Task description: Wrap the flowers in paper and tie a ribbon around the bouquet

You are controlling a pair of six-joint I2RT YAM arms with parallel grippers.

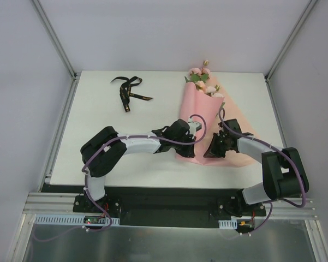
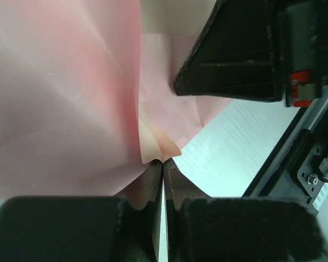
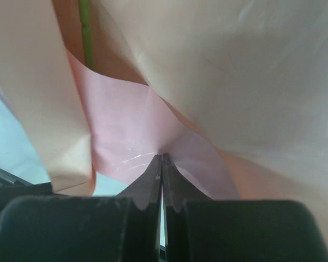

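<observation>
The pink paper sticks up beside its folded corner, so next my left gripper lets go of that corner and moves to the paper's left edge (image 1: 178, 155) while my right gripper opens, shifts onto the folded paper and closes there.
The pink paper (image 1: 199, 112) lies at the table's right middle, folded over the flowers (image 1: 203, 82), whose pale pink blossoms and leaves stick out at its far end. My left gripper (image 2: 164, 162) is shut on a folded corner of the paper (image 2: 60, 93), near the sheet's lower middle in the top view. My right gripper (image 3: 162, 157) is shut with its tips pressing down on the paper (image 3: 234, 71), just right of the left gripper (image 1: 198, 126). A green stalk (image 3: 85, 33) shows inside the wrap. The black ribbon (image 1: 130, 90) lies loose at the far left, away from both grippers.
The right gripper's black body (image 2: 245, 49) hangs close in front of the left wrist camera. The white table (image 1: 114, 181) ends near the arm bases, with a metal frame rail (image 1: 153, 210) below. Purple cables (image 1: 153, 139) run along both arms.
</observation>
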